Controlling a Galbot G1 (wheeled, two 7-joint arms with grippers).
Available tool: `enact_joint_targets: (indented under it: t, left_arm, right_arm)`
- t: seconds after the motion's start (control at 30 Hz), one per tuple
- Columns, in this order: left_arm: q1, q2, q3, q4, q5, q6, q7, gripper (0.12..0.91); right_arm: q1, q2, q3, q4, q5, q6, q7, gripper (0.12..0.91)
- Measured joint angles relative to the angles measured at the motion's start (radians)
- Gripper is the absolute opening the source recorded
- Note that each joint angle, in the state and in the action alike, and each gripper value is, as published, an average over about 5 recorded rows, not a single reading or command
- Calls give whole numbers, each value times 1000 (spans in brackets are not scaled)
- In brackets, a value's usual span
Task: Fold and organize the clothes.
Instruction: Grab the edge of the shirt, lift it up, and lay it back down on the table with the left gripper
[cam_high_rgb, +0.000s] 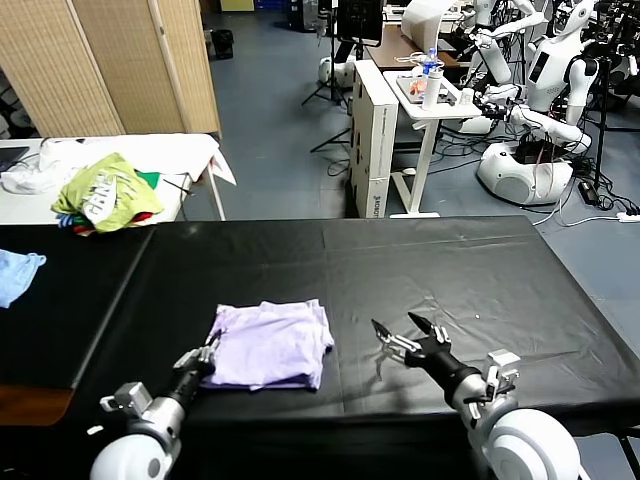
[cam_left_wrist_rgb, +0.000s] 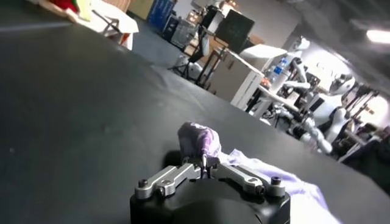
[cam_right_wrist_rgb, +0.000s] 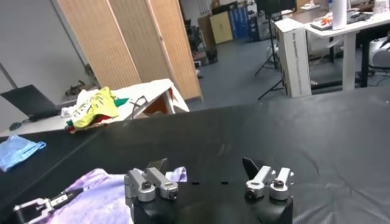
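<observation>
Next, I let go of the lavender T-shirt with my left gripper on the black table (cam_high_rgb: 204, 358) near the front edge, closer to the light blue cloth. The shirt now lies folded near the front edge.
The pale lavender T-shirt (cam_high_rgb: 272, 345) lies folded into a rough square on the black table (cam_high_rgb: 420, 270), near the front edge. My left gripper (cam_high_rgb: 208, 349) is at the shirt's left edge. In the left wrist view the gripper (cam_left_wrist_rgb: 204, 162) is shut on a pinched, raised fold of the lavender fabric (cam_left_wrist_rgb: 198, 139), and the rest of the shirt trails away behind it. My right gripper (cam_high_rgb: 400, 334) is open and empty just to the right of the shirt, low over the table. In the right wrist view its gripper (cam_right_wrist_rgb: 205, 165) has wide jaws, with the shirt (cam_right_wrist_rgb: 97, 190) off to their left.
A yellow-green and white garment heap (cam_high_rgb: 105, 192) lies on a white table (cam_high_rgb: 190, 150) at the back left. A light blue cloth (cam_high_rgb: 18, 272) lies at the far left. A white side table (cam_high_rgb: 432, 105) with a bottle and other robots stand behind.
</observation>
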Motion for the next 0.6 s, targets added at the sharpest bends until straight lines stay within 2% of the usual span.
enact_joint_targets:
  t: [0.3,0.6]
  left_arm:
    - [54,141,-92,-78,-41,6,-25,176]
    - [143,326,-287,-142,-111,-1,-24,176]
  right_arm:
    - [24,14,-35,-22,-10,1,3,907]
    - [59,26,-76,-44,-11,2,4,907]
